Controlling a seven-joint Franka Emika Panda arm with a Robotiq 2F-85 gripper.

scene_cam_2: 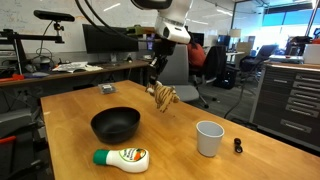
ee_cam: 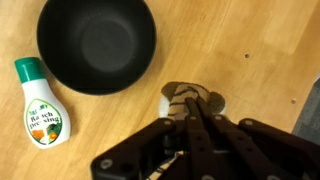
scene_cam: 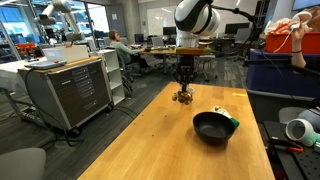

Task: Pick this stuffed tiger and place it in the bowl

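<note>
Next, my gripper lets go of the stuffed tiger in the middle of the black bowl (scene_cam: 214,125) (ee_cam: 98,44), next to the ranch dressing bottle.
The stuffed tiger (scene_cam_2: 164,96) is tan with dark stripes and hangs in my gripper (scene_cam_2: 159,90), lifted a little above the wooden table. In the wrist view the tiger (ee_cam: 184,100) sits between the shut fingers (ee_cam: 190,118). In an exterior view the gripper (scene_cam: 183,88) holds the tiger (scene_cam: 183,97) beyond the bowl. The black bowl (scene_cam_2: 115,124) stands empty on the table, closer to the camera than the tiger; it also shows in the other views (scene_cam: 212,127) (ee_cam: 96,45).
A ranch dressing bottle (scene_cam_2: 122,158) (ee_cam: 40,103) lies beside the bowl. A white mug (scene_cam_2: 208,138) and a small dark object (scene_cam_2: 238,146) stand on the table. Office desks, chairs and a metal cabinet (scene_cam: 70,90) surround the table (scene_cam: 160,145).
</note>
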